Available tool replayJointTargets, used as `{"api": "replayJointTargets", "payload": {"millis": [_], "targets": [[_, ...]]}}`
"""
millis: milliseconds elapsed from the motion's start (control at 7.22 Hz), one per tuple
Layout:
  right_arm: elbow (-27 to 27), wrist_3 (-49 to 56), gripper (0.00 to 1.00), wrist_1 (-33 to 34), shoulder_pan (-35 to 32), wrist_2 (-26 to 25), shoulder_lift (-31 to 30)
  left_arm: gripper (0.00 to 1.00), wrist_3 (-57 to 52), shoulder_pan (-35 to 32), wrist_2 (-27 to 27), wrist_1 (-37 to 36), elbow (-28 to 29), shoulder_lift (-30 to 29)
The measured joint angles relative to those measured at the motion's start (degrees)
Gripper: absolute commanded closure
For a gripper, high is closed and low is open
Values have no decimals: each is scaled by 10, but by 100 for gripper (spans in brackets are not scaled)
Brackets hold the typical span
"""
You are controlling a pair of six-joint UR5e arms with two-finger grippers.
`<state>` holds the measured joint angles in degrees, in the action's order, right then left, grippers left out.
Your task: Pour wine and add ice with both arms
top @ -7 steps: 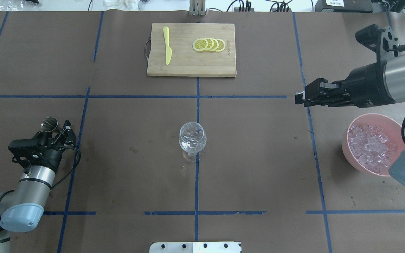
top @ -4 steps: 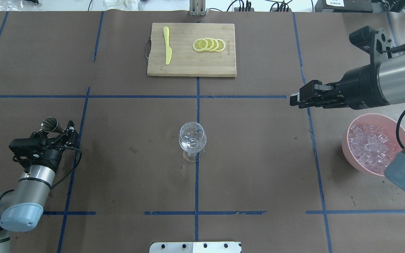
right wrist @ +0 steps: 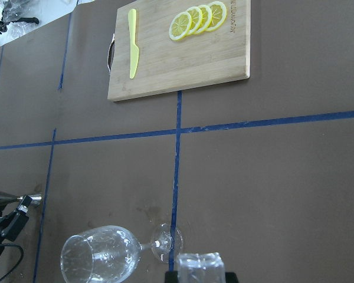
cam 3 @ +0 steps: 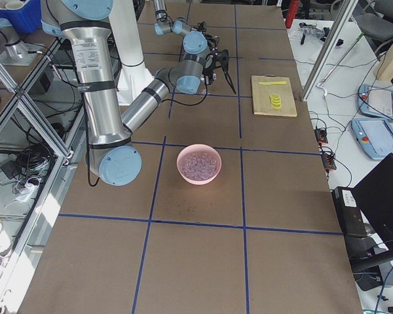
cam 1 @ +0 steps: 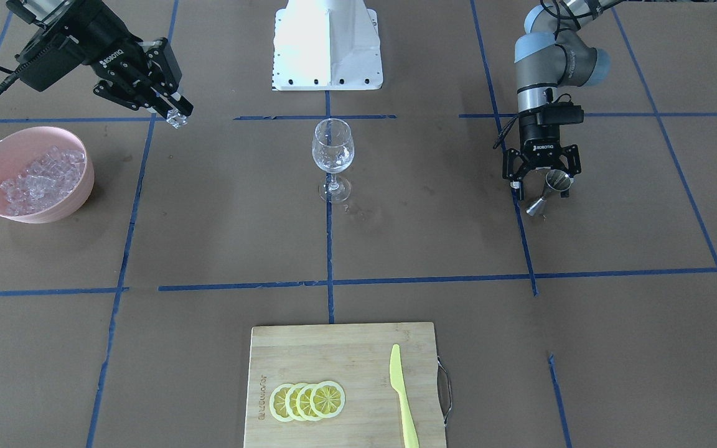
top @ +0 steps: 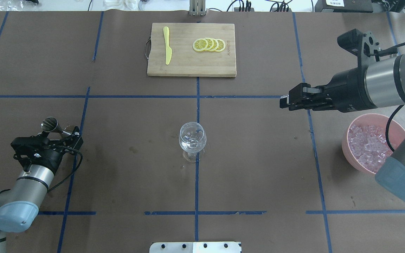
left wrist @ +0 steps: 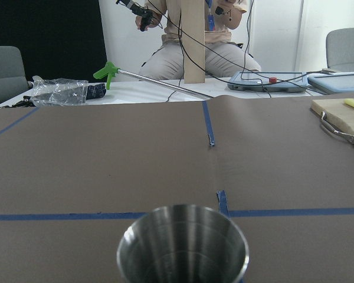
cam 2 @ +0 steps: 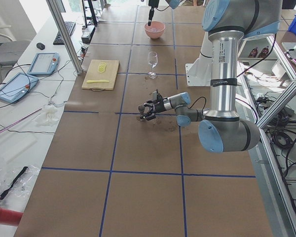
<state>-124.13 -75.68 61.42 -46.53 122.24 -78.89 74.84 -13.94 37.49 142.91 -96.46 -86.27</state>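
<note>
The robot's right gripper should release the ice cube inside the bowl of the clear wine glass (cam 1: 333, 157) (right wrist: 117, 252).
A clear wine glass (top: 192, 140) stands upright at the table's middle; I cannot make out liquid in it. My right gripper (top: 282, 102) is in the air to the right of and beyond the glass, shut on one clear ice cube (cam 1: 176, 118), which also shows in the right wrist view (right wrist: 200, 266). My left gripper (cam 1: 542, 186) is low at the table's left with its fingers spread. A steel jigger (cam 1: 548, 190) stands upright between them, untouched on one side. The jigger's cup fills the bottom of the left wrist view (left wrist: 183, 244).
A pink bowl (top: 374, 116) holding several ice cubes (top: 367, 146) sits at the right under my right arm. A bamboo cutting board (top: 188, 66) at the far middle carries a yellow knife (top: 167, 45) and lemon slices (top: 209, 45). The white pedestal (cam 1: 327, 43) is at the near edge.
My right gripper has moved left, away from the bowl and towards the table's middle, with the ice cube in it. My left wrist has shifted slightly beside the jigger, which has stayed in place.
</note>
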Motion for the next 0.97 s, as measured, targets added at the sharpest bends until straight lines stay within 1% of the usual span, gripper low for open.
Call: {"api": "replayJointTargets", "payload": {"millis": [138, 415, 554, 831, 969], "targets": [[1, -1, 100, 12, 5, -4, 13, 0, -2, 0, 22, 0, -16, 18], [1, -2, 100, 63, 16, -6, 57, 0, -3, 0, 80, 0, -69, 72], [2, -7, 100, 81, 30, -14, 73, 0, -3, 1, 111, -1, -86, 83], [6, -23, 100, 107, 83, -68, 106, 0, -3, 2, 184, -9, -115, 93], [10, -26, 100, 131, 98, -83, 130, 0, -3, 2, 214, -33, -144, 100]]}}
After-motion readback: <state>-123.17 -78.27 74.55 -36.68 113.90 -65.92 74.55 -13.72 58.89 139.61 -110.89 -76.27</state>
